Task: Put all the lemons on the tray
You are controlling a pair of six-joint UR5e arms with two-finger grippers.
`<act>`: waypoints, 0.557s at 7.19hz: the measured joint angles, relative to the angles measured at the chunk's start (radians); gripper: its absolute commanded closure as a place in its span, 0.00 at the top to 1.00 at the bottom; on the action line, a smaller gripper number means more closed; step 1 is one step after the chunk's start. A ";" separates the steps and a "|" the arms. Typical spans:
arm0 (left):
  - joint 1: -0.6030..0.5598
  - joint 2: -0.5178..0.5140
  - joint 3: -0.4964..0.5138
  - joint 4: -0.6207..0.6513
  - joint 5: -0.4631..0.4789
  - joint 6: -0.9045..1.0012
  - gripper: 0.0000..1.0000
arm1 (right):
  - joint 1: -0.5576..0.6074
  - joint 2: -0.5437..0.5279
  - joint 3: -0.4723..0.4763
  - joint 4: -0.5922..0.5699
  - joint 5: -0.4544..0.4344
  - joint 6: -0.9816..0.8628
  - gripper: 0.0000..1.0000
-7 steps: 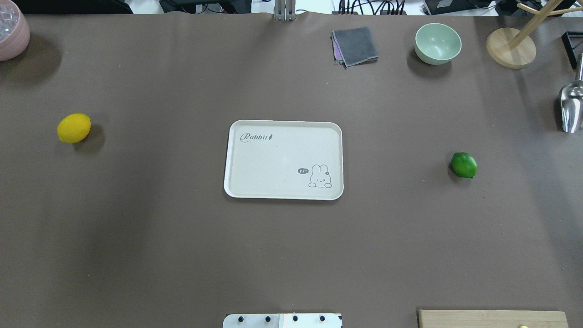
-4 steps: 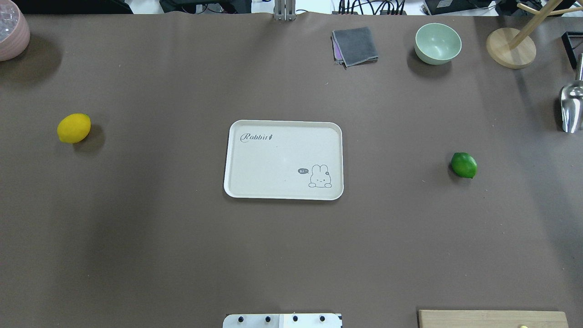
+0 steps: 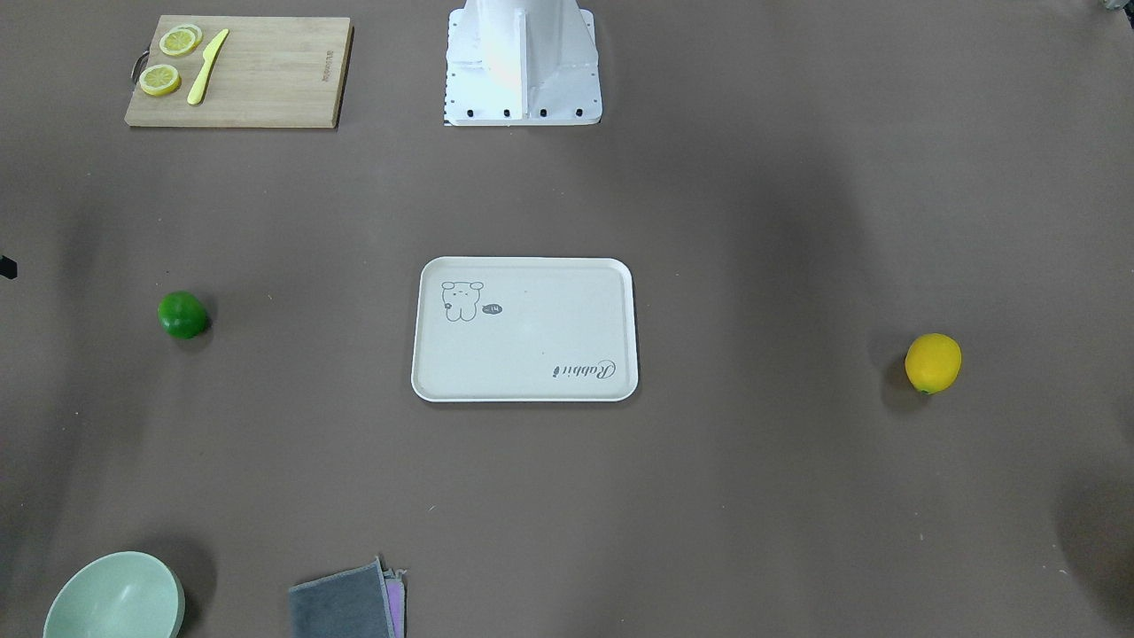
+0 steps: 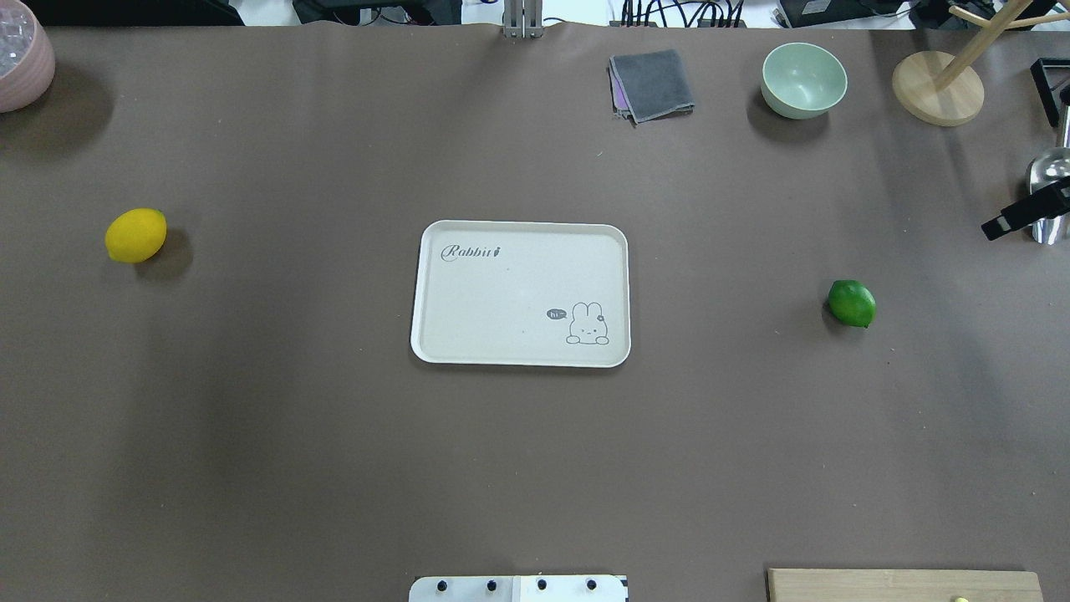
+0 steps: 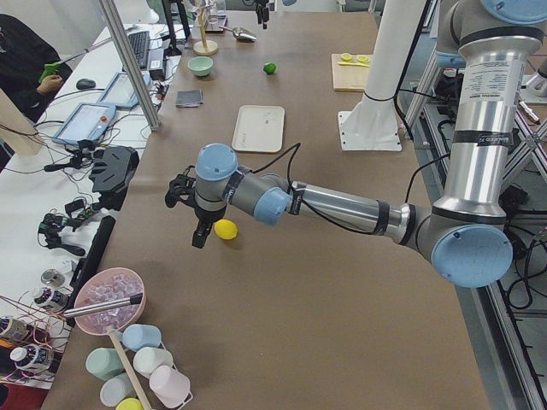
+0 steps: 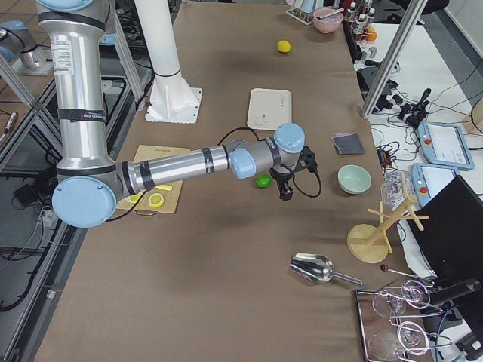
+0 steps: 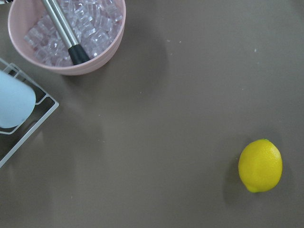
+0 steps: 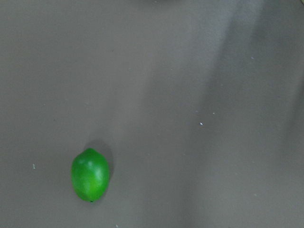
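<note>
Next, my right gripper closes around the dark green lemon's middle (image 3: 184,315) (image 8: 90,175), leaving the lemon's pointed end free between the fingers.
The yellow lemon (image 4: 135,235) lies on the table far left of the tray (image 4: 501,284); it also shows in the left wrist view (image 7: 260,165). The dark green lemon (image 4: 852,303) lies right of the tray and shows in the right wrist view (image 8: 90,174). The tray has nothing on it. My left gripper (image 5: 199,235) hovers beside the yellow lemon; it is wide open. Only a black tip of my right gripper (image 4: 1016,219) shows at the overhead view's right edge, and in the exterior right view the gripper (image 6: 287,192) hangs next to the green lemon.
A pink bowl of ice (image 4: 21,58) stands at the far left corner. A grey cloth (image 4: 652,84), green bowl (image 4: 803,79), wooden stand (image 4: 936,88) and metal scoop (image 4: 1049,196) line the far right. A cutting board (image 3: 266,80) with lemon slices lies near the robot base (image 3: 523,62).
A black tip of my right gripper has come into the overhead view at the right edge, over the scoop. The lemons and tray have not moved.
</note>
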 measured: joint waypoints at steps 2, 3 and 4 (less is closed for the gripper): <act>0.023 -0.004 0.006 -0.012 0.003 -0.024 0.98 | -0.131 0.007 -0.009 0.163 -0.085 0.202 1.00; 0.050 -0.010 0.018 -0.042 0.006 -0.048 0.98 | -0.199 0.008 -0.017 0.240 -0.139 0.324 1.00; 0.081 -0.020 0.046 -0.098 0.008 -0.073 0.98 | -0.249 0.009 -0.029 0.289 -0.177 0.406 1.00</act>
